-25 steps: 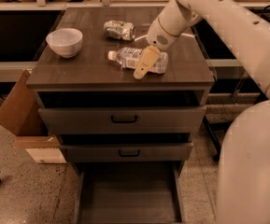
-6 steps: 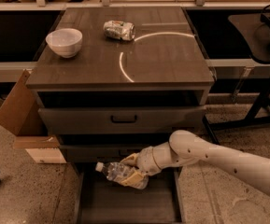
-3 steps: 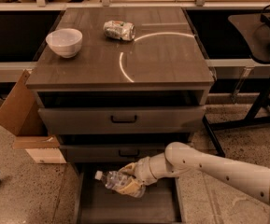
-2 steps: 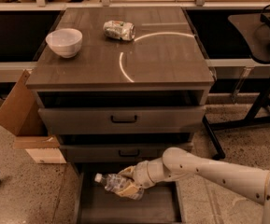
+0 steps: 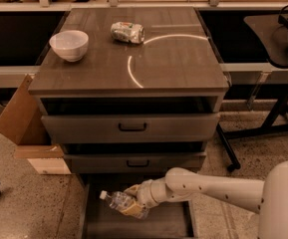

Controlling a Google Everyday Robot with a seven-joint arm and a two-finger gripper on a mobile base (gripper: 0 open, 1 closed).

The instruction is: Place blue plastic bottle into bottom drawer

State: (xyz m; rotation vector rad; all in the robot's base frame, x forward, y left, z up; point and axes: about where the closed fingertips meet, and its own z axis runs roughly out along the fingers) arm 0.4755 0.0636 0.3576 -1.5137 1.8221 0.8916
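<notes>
Next, my gripper lets go of the blue plastic bottle on the bottom drawer's dark bottom (image 5: pixel 121 214), toward the side with the cardboard box.
The blue plastic bottle (image 5: pixel 117 201) is a small clear bottle with a white cap pointing left. It lies nearly level in my gripper (image 5: pixel 133 203), just above the open bottom drawer (image 5: pixel 178 223). My gripper is shut on the bottle's body and reaches in from the right on the white arm (image 5: pixel 208 185). The drawer is pulled out under the dark cabinet (image 5: pixel 133 128), and its dark floor shows below the bottle. I cannot tell if the bottle touches the floor.
A white bowl (image 5: pixel 69 45) and a crushed silver can (image 5: pixel 127 32) sit on the cabinet top. A cardboard box (image 5: pixel 26 128) stands left of the cabinet. Black stand legs (image 5: pixel 263 128) are at the right. The two upper drawers are slightly ajar.
My gripper has carried the bottle from the cabinet top down to the bottom drawer, then lower and a little left over the last second.
</notes>
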